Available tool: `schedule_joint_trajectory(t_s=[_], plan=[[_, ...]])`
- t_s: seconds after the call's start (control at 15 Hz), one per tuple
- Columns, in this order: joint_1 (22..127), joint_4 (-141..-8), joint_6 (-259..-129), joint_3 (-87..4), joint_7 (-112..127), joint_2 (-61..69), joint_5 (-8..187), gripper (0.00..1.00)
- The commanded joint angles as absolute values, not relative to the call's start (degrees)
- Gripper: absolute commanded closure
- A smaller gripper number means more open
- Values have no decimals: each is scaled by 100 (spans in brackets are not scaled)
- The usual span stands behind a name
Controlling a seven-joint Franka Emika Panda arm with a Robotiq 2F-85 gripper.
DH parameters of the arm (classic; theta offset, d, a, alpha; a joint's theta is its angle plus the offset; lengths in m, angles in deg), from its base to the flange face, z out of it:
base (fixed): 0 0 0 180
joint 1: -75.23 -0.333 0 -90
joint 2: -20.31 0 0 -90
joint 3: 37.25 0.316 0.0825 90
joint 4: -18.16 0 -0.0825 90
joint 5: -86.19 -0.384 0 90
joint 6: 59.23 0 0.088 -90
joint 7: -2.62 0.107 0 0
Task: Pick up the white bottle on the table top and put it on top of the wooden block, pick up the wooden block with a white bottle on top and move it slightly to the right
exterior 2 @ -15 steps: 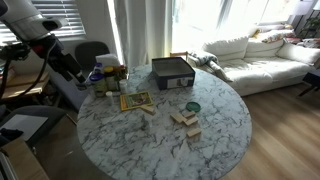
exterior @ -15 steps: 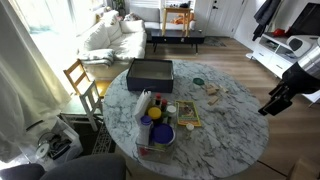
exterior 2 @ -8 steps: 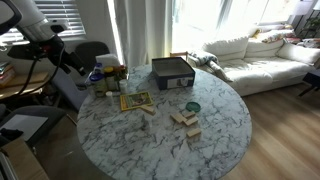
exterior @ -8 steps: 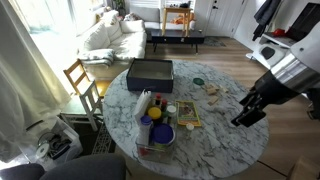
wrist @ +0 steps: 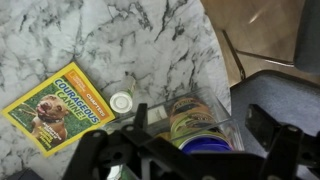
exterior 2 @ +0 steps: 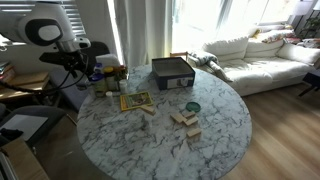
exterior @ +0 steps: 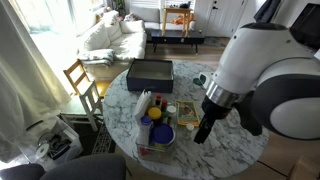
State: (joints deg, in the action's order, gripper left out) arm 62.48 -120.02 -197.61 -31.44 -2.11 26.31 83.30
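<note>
The gripper should next move to the white bottle's top (exterior: 189, 126) (wrist: 121, 102), beside the yellowish book and near the clear bin, and close there.
The round marble table top (exterior: 150, 160) (exterior 2: 225, 125) shows in both exterior views. Small pale tan wooden blocks (exterior 2: 184, 118) lie near its middle; in the exterior view filled by my arm they are hidden behind it. The white bottle stands beside the yellow book, next to the clear bin. My gripper (wrist: 180, 148) (exterior: 201, 133) (exterior 2: 78, 62) is open and empty. It hangs high over a clear bin (wrist: 200, 115) at the table's edge, far from the blocks.
A dark box (exterior: 150, 72) (exterior 2: 172, 72) stands at the far side. The yellow book (wrist: 58, 105) (exterior 2: 135, 100) lies by the clear bin (exterior: 155, 128) of containers. A green disc (exterior 2: 192, 106) lies near the blocks. A wooden chair (exterior: 80, 82) stands beside the table.
My arm has swung in from beyond the table's edge to over the bin side of the table. Nothing on the table has moved.
</note>
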Motion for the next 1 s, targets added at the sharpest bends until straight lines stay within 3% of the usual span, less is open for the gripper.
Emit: schedule_joint_trajectory(t_s=[0.0,0.93], plan=[[6468,-11314,-19732,-3059,-241,1707,8763,0],[6738,-11258,-20237,-3062,-695,1285,8365,0]])
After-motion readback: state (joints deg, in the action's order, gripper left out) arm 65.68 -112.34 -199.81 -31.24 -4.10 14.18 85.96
